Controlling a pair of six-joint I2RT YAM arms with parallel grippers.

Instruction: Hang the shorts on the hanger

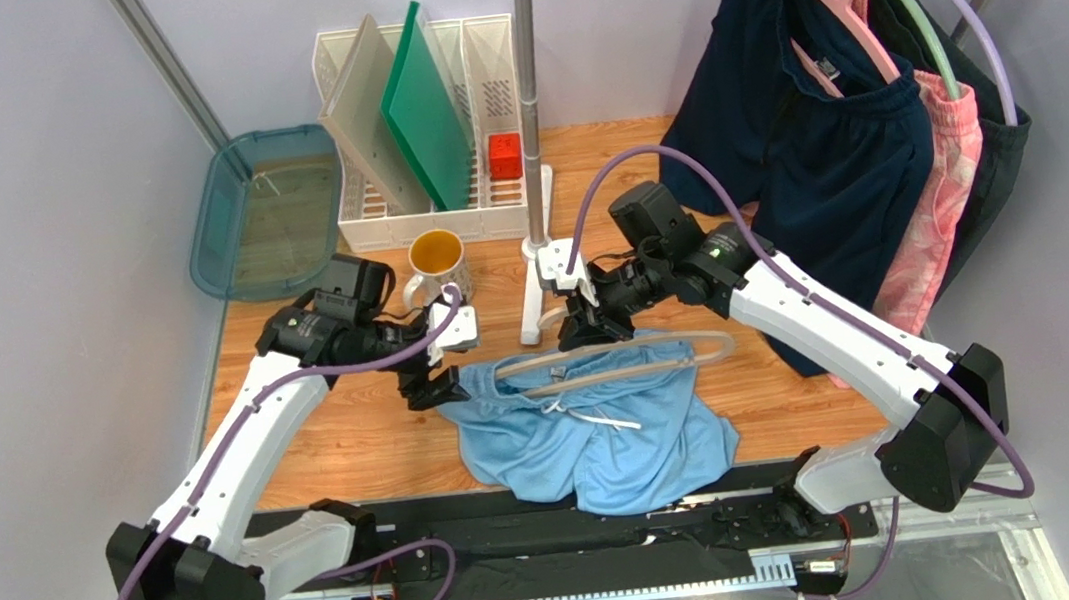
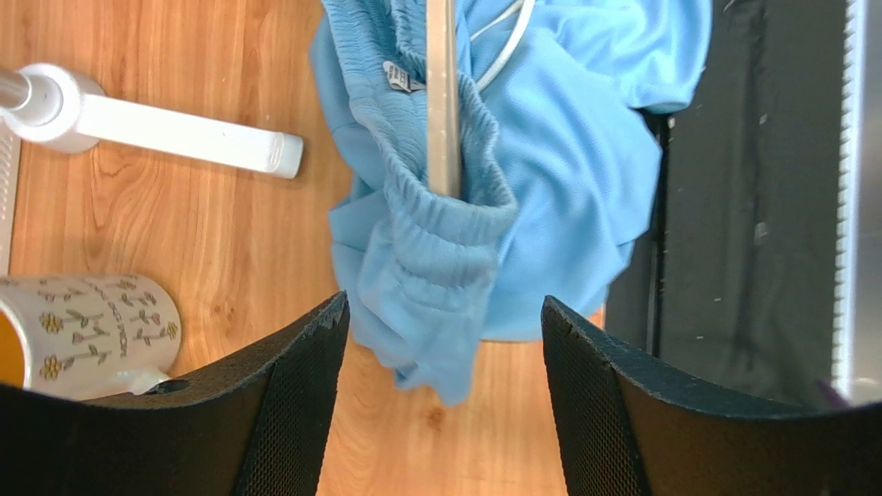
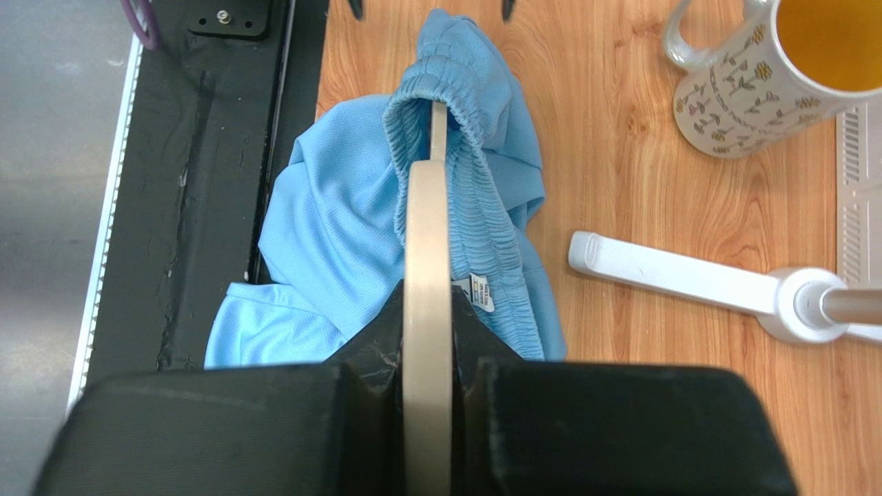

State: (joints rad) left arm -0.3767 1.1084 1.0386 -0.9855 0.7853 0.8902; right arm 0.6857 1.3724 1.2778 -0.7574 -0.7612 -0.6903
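Observation:
I should pinch the waistband corner (image 2: pixel 445 243) onto the hanger with my left gripper before my right gripper pulls the waistband over, because the hanger's loose end is outside the waistband.
The light blue shorts (image 1: pixel 594 437) lie crumpled on the wooden table, hanging partly over its front edge. The beige hanger (image 1: pixel 623 355) is held level above them, with its left end tucked inside the gathered waistband (image 2: pixel 414 196). My right gripper (image 1: pixel 592 327) is shut on the hanger (image 3: pixel 425 238) near its middle. My left gripper (image 1: pixel 437 387) is open and empty just left of the waistband; in the left wrist view (image 2: pixel 445 331) the waistband corner hangs between the two fingers without touching them. The shorts also show in the right wrist view (image 3: pixel 331 238).
A flowered mug (image 1: pixel 437 263) with a yellow inside stands behind the left gripper. The white clothes-rail post and foot (image 1: pixel 543 262) stand behind the hanger. A dish rack (image 1: pixel 416 133) and a teal tray (image 1: pixel 266 210) are at the back left. Navy (image 1: pixel 818 147) and pink garments hang at the right.

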